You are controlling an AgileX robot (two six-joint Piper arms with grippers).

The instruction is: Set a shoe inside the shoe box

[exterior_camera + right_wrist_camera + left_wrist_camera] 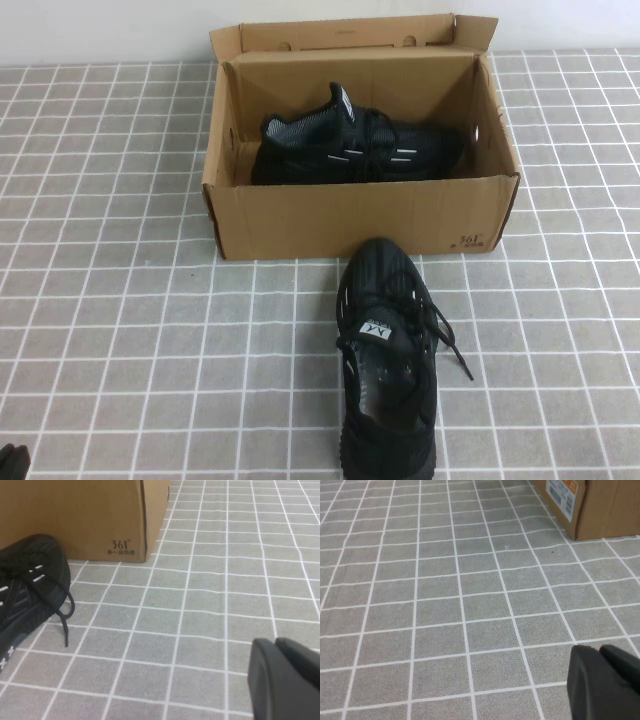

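Next, I move my right gripper to the shoe's tongue, at its white label, and close there.
The shoe (388, 370) (30, 590), a black knit sneaker with a white tag on its tongue, lies on the tiled table just in front of the shoe box (360, 215), toe toward the box. The box is open, its lid flap standing up at the back. A near-identical black sneaker (350, 145) stands on its sole inside it, toe to the right. My left gripper (599, 651) is shut and empty, low over the tiles, left of the box (610, 505). My right gripper (275, 643) is shut and empty, over the tiles to the right of the shoe and the box's printed corner (122, 546).
A grey tiled cloth (120, 330) covers the whole table. A white wall runs behind the box. A dark bit of the left arm (12, 462) shows at the near left corner of the high view.
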